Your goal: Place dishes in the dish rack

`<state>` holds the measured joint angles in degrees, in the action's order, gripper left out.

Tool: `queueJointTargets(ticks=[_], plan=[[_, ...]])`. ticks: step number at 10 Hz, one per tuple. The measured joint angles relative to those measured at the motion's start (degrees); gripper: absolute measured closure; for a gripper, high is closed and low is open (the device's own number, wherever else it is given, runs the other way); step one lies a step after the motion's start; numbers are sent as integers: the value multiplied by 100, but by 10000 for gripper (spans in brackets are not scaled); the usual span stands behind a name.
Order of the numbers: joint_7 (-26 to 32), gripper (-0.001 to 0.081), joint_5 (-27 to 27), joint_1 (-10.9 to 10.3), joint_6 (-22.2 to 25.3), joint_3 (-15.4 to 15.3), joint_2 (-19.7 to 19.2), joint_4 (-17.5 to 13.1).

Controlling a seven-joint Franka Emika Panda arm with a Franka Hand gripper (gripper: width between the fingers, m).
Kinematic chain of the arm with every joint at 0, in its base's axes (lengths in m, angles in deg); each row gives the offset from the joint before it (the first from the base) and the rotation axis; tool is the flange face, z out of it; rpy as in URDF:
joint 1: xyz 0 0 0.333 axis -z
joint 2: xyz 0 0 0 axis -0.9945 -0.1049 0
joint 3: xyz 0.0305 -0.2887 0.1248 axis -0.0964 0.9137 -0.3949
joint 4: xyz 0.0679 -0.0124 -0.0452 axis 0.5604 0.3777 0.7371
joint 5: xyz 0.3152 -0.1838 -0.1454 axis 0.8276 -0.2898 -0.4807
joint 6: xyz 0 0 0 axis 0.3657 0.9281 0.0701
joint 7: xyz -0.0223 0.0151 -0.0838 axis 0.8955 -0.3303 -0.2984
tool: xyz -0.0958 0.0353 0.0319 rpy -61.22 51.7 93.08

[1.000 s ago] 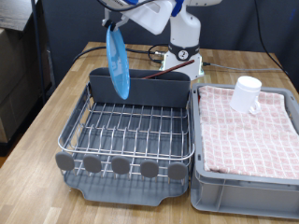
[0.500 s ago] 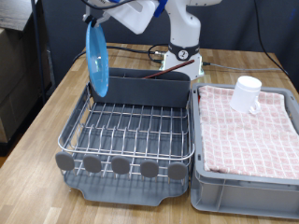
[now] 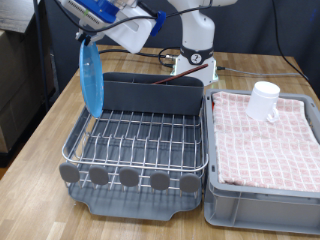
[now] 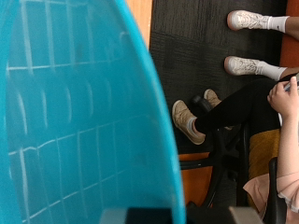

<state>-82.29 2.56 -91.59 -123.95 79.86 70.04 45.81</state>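
Next, I let go of the light-blue plate in the dish rack, against the side wires [image 3: 93, 128] that are farthest from the grey bin.
My gripper [image 3: 88, 38] is shut on the top rim of the light-blue plate [image 3: 90, 78]. It holds the plate upright and edge-on above the dish rack's [image 3: 140, 140] left side in the exterior view, beside the dark grey caddy [image 3: 150, 95]. The plate's lower edge hangs just over the rack's left wires. In the wrist view the plate [image 4: 75, 112] fills most of the picture. The white mug [image 3: 265, 100] stands on the pink checkered cloth. The wooden spoon is in the dark grey caddy.
A grey bin [image 3: 262, 195] with the pink checkered cloth [image 3: 265, 140] stands right of the rack in the exterior view. The robot base [image 3: 197, 55] is behind the rack. The wrist view shows a seated person's legs and shoes [image 4: 238, 65] on a dark floor.
The gripper has carried the plate towards the exterior view's left, from over the caddy to the rack's left side, keeping it edge-on to the camera.
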Motion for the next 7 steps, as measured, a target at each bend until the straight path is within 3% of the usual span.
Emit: queueJointTargets(ticks=[7], plan=[[-413,781,-107,0,-609,160,-522,209]])
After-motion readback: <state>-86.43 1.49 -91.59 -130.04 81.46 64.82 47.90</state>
